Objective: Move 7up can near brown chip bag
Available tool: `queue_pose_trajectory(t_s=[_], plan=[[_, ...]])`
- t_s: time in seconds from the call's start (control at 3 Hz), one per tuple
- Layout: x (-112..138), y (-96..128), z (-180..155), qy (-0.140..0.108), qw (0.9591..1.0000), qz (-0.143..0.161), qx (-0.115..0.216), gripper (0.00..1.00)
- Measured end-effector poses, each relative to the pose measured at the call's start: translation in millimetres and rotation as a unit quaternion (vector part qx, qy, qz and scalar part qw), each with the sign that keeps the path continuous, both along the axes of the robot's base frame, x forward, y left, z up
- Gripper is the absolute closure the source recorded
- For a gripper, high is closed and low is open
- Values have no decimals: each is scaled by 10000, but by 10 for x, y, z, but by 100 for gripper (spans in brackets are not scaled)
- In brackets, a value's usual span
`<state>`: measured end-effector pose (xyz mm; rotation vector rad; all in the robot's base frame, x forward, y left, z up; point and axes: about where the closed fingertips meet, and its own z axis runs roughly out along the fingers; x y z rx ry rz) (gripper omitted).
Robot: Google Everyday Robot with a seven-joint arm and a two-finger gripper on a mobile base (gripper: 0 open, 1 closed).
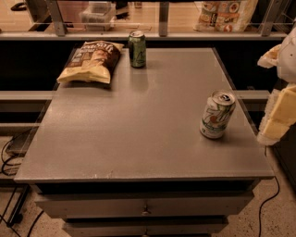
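Observation:
I should move my gripper to the 7up can next and close it around its upper half (220, 108), so that the bottom of the can stays free.
The 7up can (217, 115), white-silver with green lettering, stands slightly tilted on the grey table (138, 129) near its right edge. The brown chip bag (92, 61) lies flat at the table's far left corner. My gripper (279, 116) shows at the right edge of the camera view as pale yellow and white parts, just right of the 7up can and beyond the table's edge, apart from the can.
A dark green can (137, 49) stands upright at the far middle of the table, right of the chip bag. A shelf rail with packaged goods (225, 14) runs behind the table. Drawers (145, 208) sit below the front edge. Cables lie on the floor at left.

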<state>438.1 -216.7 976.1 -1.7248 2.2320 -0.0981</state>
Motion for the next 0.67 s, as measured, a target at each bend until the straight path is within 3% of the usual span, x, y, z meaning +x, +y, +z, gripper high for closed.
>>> queue_pose_trajectory(t_s=[0.33, 0.67], plan=[[3, 3, 6, -17, 10000, 3, 6, 0], [133, 102, -80, -127, 9988, 197, 435, 0]])
